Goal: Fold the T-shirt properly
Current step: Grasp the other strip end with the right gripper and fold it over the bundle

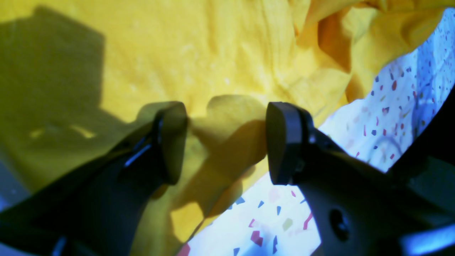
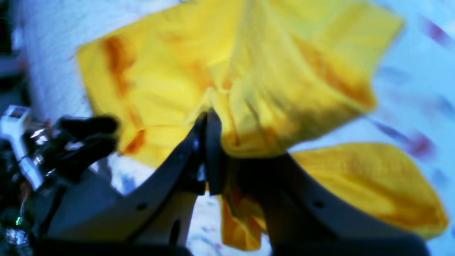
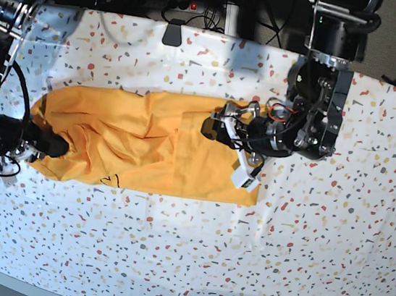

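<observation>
I should use my right gripper to let go of the bunched fold over the T-shirt's front corner (image 3: 252, 202), beside my left gripper.
The orange-yellow T-shirt (image 3: 148, 141) lies lengthwise across the table, rumpled at its left end, with a small black squiggle (image 3: 110, 178) near its front edge. At that left end my right gripper (image 3: 53, 147) is shut on a bunched fold; in the right wrist view the jaws (image 2: 209, 142) pinch yellow cloth (image 2: 284, 71) that rises off the table. My left gripper (image 3: 212, 126) hovers over the shirt's right part. In the left wrist view its fingers (image 1: 227, 142) stand wide open above the fabric's edge (image 1: 213, 53), holding nothing.
A white cloth with coloured speckles (image 3: 278, 261) covers the table. Cables and a power strip (image 3: 173, 2) run along the back edge, with a dark clip (image 3: 173, 34) just in front. The left arm (image 2: 71, 142) shows beyond the shirt in the right wrist view.
</observation>
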You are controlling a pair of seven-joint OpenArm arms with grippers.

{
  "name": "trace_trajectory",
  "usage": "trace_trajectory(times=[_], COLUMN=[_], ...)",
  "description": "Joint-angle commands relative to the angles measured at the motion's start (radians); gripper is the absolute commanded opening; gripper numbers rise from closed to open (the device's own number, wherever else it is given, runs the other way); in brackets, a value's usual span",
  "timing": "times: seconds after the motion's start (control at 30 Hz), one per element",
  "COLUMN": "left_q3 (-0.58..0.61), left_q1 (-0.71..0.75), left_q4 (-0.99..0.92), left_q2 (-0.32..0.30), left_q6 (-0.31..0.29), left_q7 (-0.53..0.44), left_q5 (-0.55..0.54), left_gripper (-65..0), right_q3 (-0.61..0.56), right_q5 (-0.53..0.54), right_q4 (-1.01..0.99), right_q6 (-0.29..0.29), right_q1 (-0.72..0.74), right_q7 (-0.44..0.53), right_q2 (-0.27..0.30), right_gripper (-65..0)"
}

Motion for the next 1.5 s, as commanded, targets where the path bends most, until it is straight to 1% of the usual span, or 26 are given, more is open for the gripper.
trace_trajectory(times=[0.0,0.1,0.2,0.33,0.6,0.7,0.8,0.87,1.0,1.13,1.23,1.33,1.4,1.47], left_q3=[0.001,0.001,0.001,0.001,0.001,0.001,0.001,0.001,0.001,0.001,0.001,0.001,0.001,0.001], left_q1=[-0.020,-0.019,-0.019,-0.019,-0.019,-0.019,-0.020,-0.019,-0.026,-0.042,-0.050,-0.055,-0.056,-0.056], left_q4=[0.016,0.016,0.016,0.016,0.016,0.016,0.016,0.016,0.020,0.055,0.100,0.159,0.201,0.240], left_q2=[0.005,0.005,0.005,0.005,0.005,0.005,0.005,0.005,0.005,0.005,0.005,0.002,-0.011,-0.038], left_q6=[-0.004,-0.003,-0.003,-0.003,-0.004,-0.003,-0.003,-0.003,-0.005,-0.015,-0.015,-0.015,-0.015,-0.015], left_q7=[-0.005,-0.011,-0.015,-0.015,-0.016,-0.016,-0.015,-0.015,0.009,0.050,0.051,0.077,0.105,0.110], left_q5=[-0.010,-0.010,-0.010,-0.010,-0.010,-0.010,-0.010,-0.010,-0.011,-0.020,-0.018,-0.018,-0.008,0.033], left_gripper=[-30.6,-30.6,-30.6,-30.6,-30.6,-30.6,-30.6,-30.6,-30.6,-30.6,-30.6,-30.6,-30.6,-30.6], right_q3=[0.002,0.002,0.002,0.002,0.002,0.002,0.000,0.000,0.000,0.000,0.000,0.000,0.000,0.000], right_q5=[0.055,0.101,0.101,0.100,0.099,0.056,0.002,-0.022,-0.058,-0.063,-0.063,-0.063,-0.063,-0.063], right_q4=[0.047,0.135,0.195,0.242,0.247,0.247,0.247,0.247,0.247,0.247,0.247,0.247,0.247,0.247], right_q6=[0.006,0.006,0.006,0.006,0.006,0.006,0.006,0.006,0.006,0.006,0.006,0.006,0.006,0.006], right_q1=[0.031,0.030,0.031,0.030,0.030,0.029,0.027,0.027,0.027,0.027,0.027,0.027,0.027,0.027], right_q7=[-0.008,-0.061,-0.061,-0.062,-0.062,-0.061,-0.037,-0.031,-0.008,-0.005,-0.006,-0.006,-0.006,-0.006], right_q2=[0.009,-0.032,-0.094,-0.196,-0.416,-0.488,-0.539,-0.563,-0.584,-0.584,-0.584,-0.584,-0.584,-0.587], right_gripper=[-65.0,-65.0,-65.0,-65.0,-65.0,-65.0,-65.0,-65.0,-65.0,-65.0,-65.0,-65.0,-65.0,-65.0])
